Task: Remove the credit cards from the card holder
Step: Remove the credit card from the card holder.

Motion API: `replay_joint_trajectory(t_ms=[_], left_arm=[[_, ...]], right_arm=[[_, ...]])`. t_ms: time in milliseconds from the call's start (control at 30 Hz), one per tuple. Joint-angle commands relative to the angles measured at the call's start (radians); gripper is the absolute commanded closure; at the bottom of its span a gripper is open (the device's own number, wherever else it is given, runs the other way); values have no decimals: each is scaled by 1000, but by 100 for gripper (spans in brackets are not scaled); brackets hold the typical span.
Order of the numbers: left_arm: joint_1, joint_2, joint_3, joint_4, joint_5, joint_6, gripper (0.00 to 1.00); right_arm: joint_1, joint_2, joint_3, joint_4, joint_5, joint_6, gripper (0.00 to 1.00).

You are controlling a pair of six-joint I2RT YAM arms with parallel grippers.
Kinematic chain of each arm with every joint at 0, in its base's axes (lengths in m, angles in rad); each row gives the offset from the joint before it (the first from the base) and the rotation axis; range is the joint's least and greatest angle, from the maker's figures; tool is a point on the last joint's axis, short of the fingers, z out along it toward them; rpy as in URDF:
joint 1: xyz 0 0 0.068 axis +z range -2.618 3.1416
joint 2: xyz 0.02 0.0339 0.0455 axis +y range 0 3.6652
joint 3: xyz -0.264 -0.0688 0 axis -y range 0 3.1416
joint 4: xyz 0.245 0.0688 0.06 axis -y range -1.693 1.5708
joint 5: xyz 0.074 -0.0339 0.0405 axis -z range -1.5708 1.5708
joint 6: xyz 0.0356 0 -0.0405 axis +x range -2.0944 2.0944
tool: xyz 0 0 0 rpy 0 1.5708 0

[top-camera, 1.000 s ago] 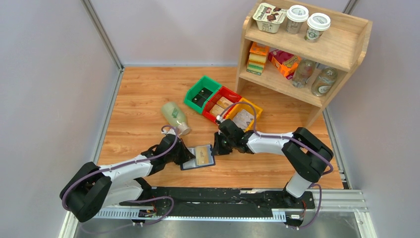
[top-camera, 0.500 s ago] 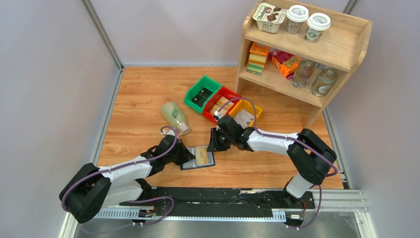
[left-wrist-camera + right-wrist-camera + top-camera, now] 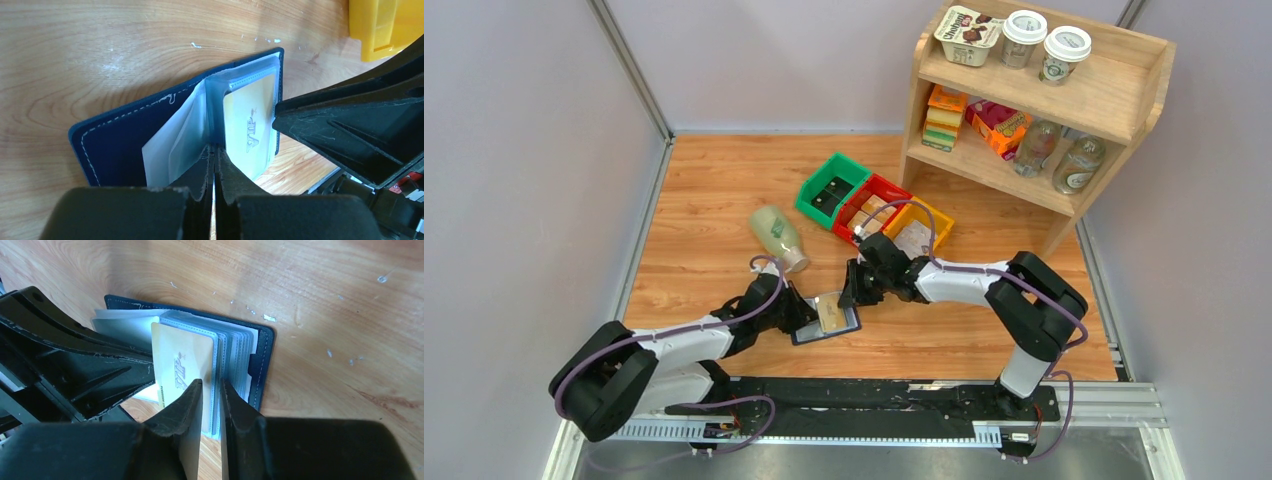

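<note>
The shut fingers of my left gripper are at the fold beside the VIP card, so next my left gripper opens and then closes around the VIP card's sleeved edge [image 3: 226, 122].
The navy card holder [image 3: 809, 332] lies open on the wood, its clear sleeves fanned [image 3: 175, 145]. One pale yellow credit card [image 3: 180, 355] marked VIP sits in the top sleeve, also seen from the left wrist [image 3: 250, 125]. Any other cards are hidden in the sleeves. My left gripper [image 3: 214, 150] is shut, its tips at the fold between the sleeves. My right gripper [image 3: 211, 385] comes from the other side with its jaws a narrow gap apart. One finger is over the VIP card and the other over the sleeve stack [image 3: 235, 345].
A pale green bottle [image 3: 779, 238] lies on its side behind the holder. Green [image 3: 832, 188], red [image 3: 871, 205] and yellow [image 3: 914, 232] bins stand in a row behind my right arm. A wooden shelf [image 3: 1034, 100] of groceries fills the back right.
My right gripper has shifted a little left onto the holder, and its jaws have gone from shut to slightly apart. The left gripper and holder have barely moved.
</note>
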Motion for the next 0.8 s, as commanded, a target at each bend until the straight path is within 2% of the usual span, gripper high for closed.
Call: replay_joint_trajectory(t_ms=[0,133,267,467,533,767], left_arm=[[-3,45,-18,84,34,-15,100],[-3,22,-37,79,20,-28,100],[-3,-78,-75,27,-32,-54,99],[-3,-246,-121,-45,-72,-90,80],[-3,-294,-142,-59,-80,-106,70],[-2,-441,-199,-96,-109,-151,50]], right_arm=[[17,32,-17,88,-64,30,81],[15,46,-24,76,-42,23,84],[17,67,-45,59,-13,6,89],[17,107,-77,81,-12,-3,92],[17,113,-77,85,-12,-5,92],[23,127,-70,90,-16,-11,92]])
